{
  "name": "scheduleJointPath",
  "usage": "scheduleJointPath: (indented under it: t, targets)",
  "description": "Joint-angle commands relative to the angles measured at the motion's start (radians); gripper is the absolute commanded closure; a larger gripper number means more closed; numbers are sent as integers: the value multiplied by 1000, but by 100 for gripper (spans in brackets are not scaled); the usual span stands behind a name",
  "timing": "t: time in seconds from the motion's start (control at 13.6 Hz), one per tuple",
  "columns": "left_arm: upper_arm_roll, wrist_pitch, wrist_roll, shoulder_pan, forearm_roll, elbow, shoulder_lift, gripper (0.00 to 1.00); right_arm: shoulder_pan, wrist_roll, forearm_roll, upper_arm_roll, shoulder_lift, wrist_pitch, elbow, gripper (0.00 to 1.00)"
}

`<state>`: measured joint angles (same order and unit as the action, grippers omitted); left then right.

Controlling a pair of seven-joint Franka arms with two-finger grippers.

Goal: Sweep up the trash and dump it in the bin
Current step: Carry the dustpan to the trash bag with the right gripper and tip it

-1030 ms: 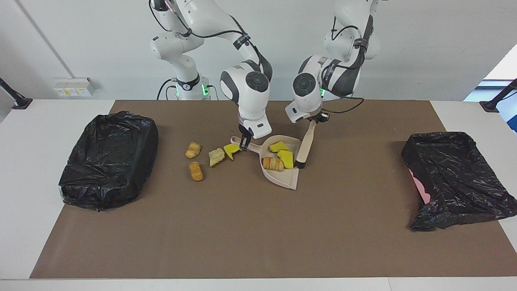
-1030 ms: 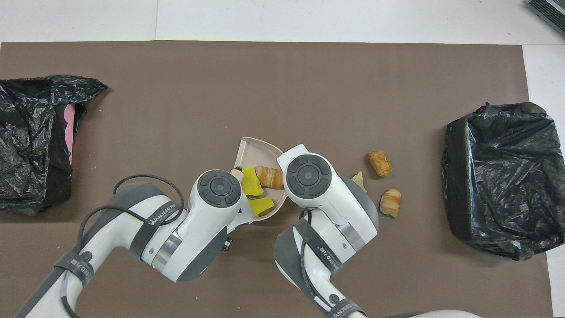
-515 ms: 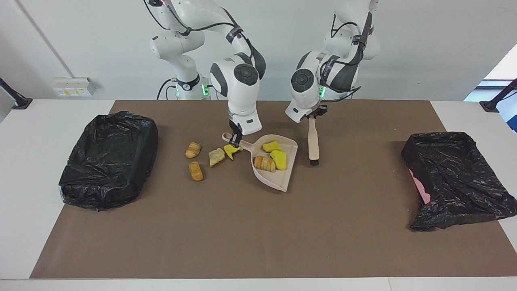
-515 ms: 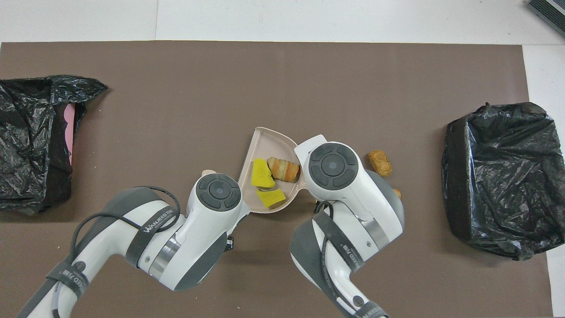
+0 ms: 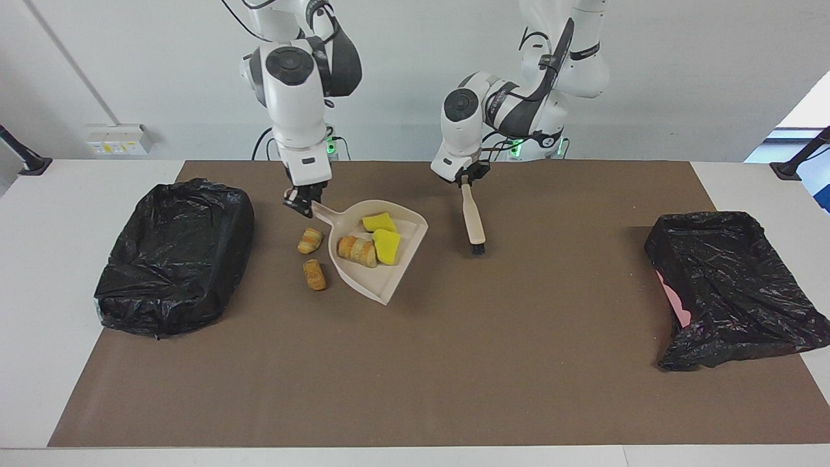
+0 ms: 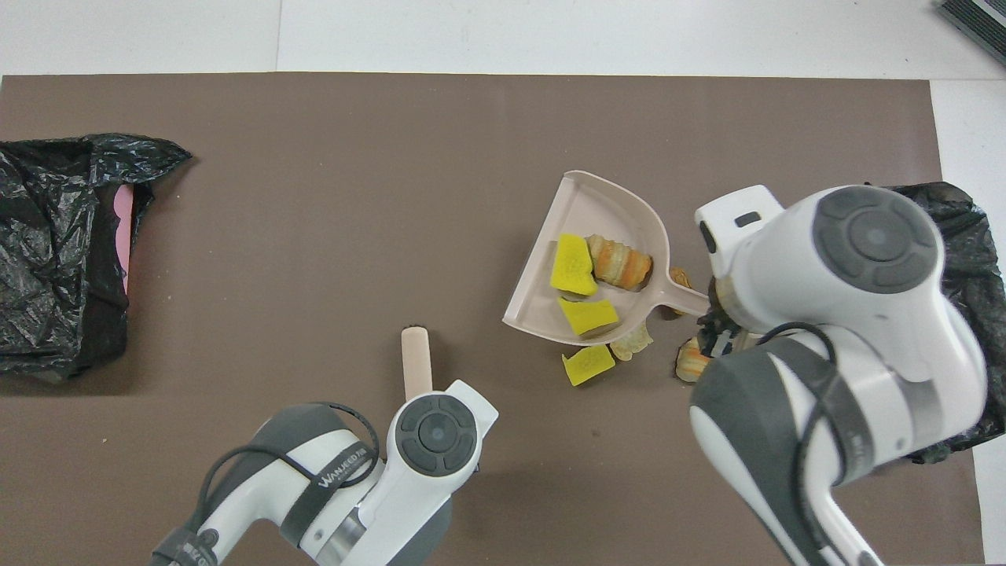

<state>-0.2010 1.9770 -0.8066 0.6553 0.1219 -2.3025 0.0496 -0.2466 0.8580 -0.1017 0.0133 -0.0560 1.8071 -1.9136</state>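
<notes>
The brush, now held bristles down above the mat's middle, will be let go by my left gripper on the bare near part of the brown mat (image 6: 453, 486), short of the loose yellow bit.
My right gripper (image 5: 299, 201) is shut on the handle of the beige dustpan (image 5: 373, 280), which is held tilted in the air over the mat. The dustpan (image 6: 599, 206) carries three bits of trash: two yellow sponge bits (image 5: 386, 245) and one bread piece (image 5: 356, 250). Loose trash lies on the mat under and beside it: two bread pieces (image 5: 310, 240) (image 5: 314, 274), and in the overhead view a yellow bit (image 6: 588, 365) and a pale chunk (image 6: 631, 342). My left gripper (image 5: 465, 181) is shut on the brush (image 5: 473, 222), bristles down, above the mat's middle.
A bin lined with a black bag (image 5: 175, 259) stands at the right arm's end of the table, close to the dustpan. A second black-bagged bin (image 5: 733, 285) stands at the left arm's end. A brown mat (image 5: 415, 363) covers the table.
The right gripper has lifted the dustpan with its three pieces and carried it toward the right arm's end. The left gripper has moved the brush away from the dustpan's edge and drawn it back.
</notes>
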Motion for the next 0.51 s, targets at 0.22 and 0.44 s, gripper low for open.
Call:
scheduleJointPath:
  t: [0.22, 0.44]
  targets:
    - [17, 62, 1, 99, 153, -98, 88, 100, 361, 387, 14, -4, -84, -110, 13, 100]
    - [17, 85, 20, 102, 157, -118, 88, 100, 554, 608, -22, 0, -87, -69, 10, 100]
